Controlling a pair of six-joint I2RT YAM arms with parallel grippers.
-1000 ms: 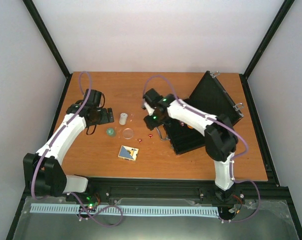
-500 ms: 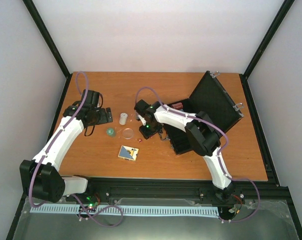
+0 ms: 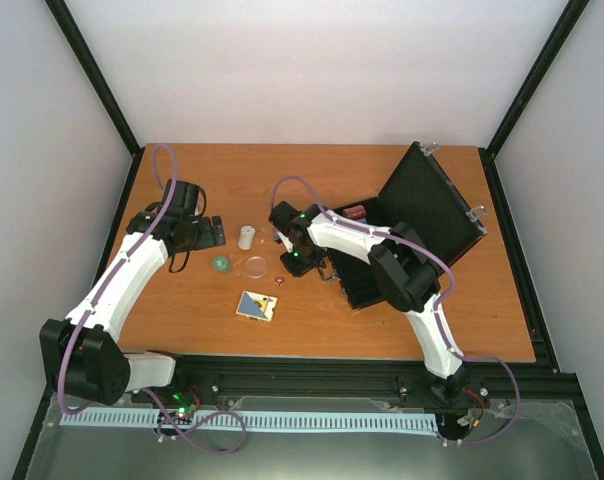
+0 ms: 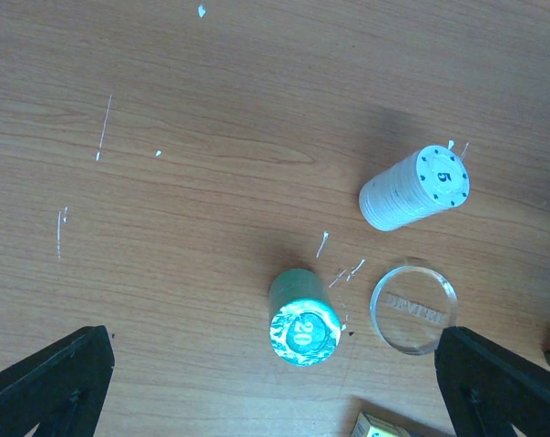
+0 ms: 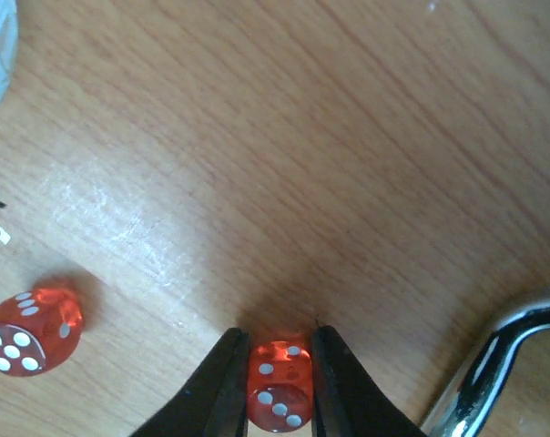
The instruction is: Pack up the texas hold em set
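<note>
My right gripper has the red die to place. Next, I set it down in the middle of the black case's base [image 3: 373, 251].
The black case [image 3: 429, 205] lies open at the right, lid raised, with its metal handle [image 5: 494, 362] facing the loose pieces. My right gripper [image 5: 280, 366] is low over the wood just left of the handle, shut on a red die [image 5: 280, 386]. A second red die [image 5: 31, 331] lies to its left. My left gripper [image 4: 273, 387] hovers open above the teal chip stack [image 4: 304, 320]. The white chip stack [image 4: 415, 188] and a clear disc [image 4: 413, 308] are nearby. The card deck [image 3: 257, 305] lies nearer the front edge.
Red chips [image 3: 354, 212] sit inside the case's base [image 3: 374, 280]. The loose pieces are grouped mid-table between the two arms. The right arm's cable loops above the case's left side.
My right gripper came down to the dice and closed on one die. The left arm barely shifted and stayed open.
</note>
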